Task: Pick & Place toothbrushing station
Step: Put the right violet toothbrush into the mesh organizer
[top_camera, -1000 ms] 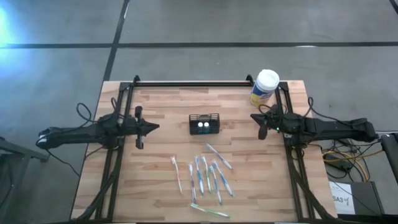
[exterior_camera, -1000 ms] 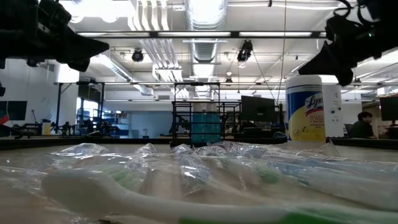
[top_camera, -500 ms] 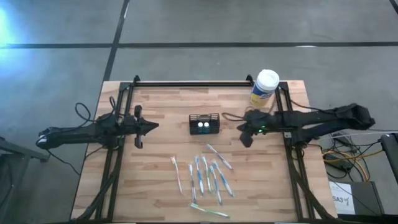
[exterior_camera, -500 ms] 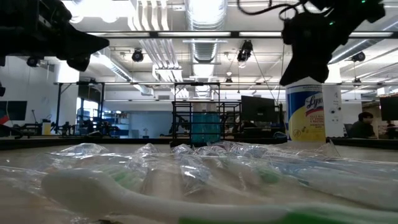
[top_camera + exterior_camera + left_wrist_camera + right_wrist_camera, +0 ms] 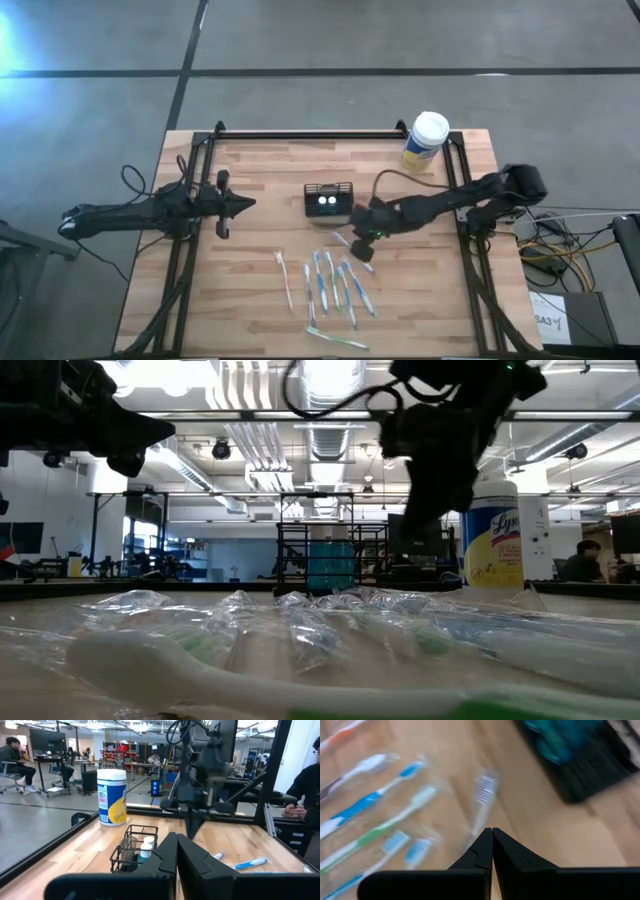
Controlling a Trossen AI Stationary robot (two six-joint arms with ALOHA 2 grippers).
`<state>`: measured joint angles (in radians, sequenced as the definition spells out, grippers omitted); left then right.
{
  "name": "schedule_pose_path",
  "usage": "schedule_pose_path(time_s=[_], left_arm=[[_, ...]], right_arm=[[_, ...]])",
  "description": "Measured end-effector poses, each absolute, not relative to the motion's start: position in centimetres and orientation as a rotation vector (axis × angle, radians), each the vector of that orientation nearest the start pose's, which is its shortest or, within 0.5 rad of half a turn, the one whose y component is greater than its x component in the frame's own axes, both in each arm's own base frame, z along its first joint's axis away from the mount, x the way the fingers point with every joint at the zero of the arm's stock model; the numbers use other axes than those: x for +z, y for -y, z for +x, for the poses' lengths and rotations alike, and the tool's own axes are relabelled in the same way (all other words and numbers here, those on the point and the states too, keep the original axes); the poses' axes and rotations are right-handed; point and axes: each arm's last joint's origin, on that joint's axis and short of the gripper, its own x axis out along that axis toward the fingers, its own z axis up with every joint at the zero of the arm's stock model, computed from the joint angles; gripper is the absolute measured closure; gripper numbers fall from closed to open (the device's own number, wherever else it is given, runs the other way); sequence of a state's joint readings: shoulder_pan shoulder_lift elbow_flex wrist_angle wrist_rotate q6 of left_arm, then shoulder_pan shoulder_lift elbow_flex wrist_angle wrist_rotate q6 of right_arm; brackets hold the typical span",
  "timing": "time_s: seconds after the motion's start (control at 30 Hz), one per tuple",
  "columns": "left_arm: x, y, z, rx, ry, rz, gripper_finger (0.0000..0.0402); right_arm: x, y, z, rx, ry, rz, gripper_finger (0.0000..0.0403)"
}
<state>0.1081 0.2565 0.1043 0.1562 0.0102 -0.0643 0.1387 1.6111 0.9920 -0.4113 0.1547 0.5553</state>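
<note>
The farthest toothbrush lies flat below the shut fingers of my right gripper, so next I open them, grip its handle (image 5: 474, 828) and turn it upright before I reach the caddy.
The toothbrushing station, a small black wire caddy (image 5: 329, 199) (image 5: 135, 851), stands on its base at the middle of the wooden table, with two white-topped things inside. Several wrapped toothbrushes (image 5: 335, 280) (image 5: 380, 805) lie flat nearer the front edge. My right gripper (image 5: 364, 242) (image 5: 492, 831) is shut and slants down above the table, just right of the caddy and over the farthest toothbrush (image 5: 482, 795). It touches nothing. My left gripper (image 5: 250, 203) (image 5: 176, 836) is shut and points level at the caddy from the table's left part.
A yellow canister with a white lid (image 5: 425, 140) (image 5: 111, 797) stands at the far right corner. Black frame rails (image 5: 320, 133) run along the far edge and both sides. Bare wood lies between the caddy and my left gripper. A person (image 5: 302, 785) sits beyond the table.
My right gripper has swung from the table's right edge toward its middle and a little toward the near edge, tipping from near level to slanting down. It has stayed shut and now hangs beside the caddy.
</note>
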Motion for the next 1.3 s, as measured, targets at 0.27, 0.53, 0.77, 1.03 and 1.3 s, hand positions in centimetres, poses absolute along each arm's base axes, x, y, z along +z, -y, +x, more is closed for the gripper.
schedule_pose_path(time_s=[0.27, 0.53, 0.77, 1.03, 1.3], left_arm=[[19.3, -1.2, 11.2, 0.092, 0.005, -0.064, 0.0394], [18.8, -1.2, 11.2, 0.087, -0.025, -0.067, 0.0394], [18.8, -1.1, 11.2, 0.079, -0.028, -0.077, 0.0394], [18.7, -1.1, 11.2, 0.079, -0.028, -0.078, 0.0394], [18.7, -1.1, 11.2, 0.079, -0.028, -0.081, 0.0394]], right_arm=[[19.0, -5.6, 34.9, -0.319, -1.066, 0.36, 0.0358], [17.3, -6.0, 35.8, -0.375, -1.141, 0.387, 0.0252], [15.7, -6.0, 35.9, -0.441, -1.172, 0.444, 0.0195], [13.1, -6.1, 36.4, -0.471, -1.232, 0.417, 0.019], [12.9, -6.1, 36.5, -0.454, -1.237, 0.396, 0.0246]])
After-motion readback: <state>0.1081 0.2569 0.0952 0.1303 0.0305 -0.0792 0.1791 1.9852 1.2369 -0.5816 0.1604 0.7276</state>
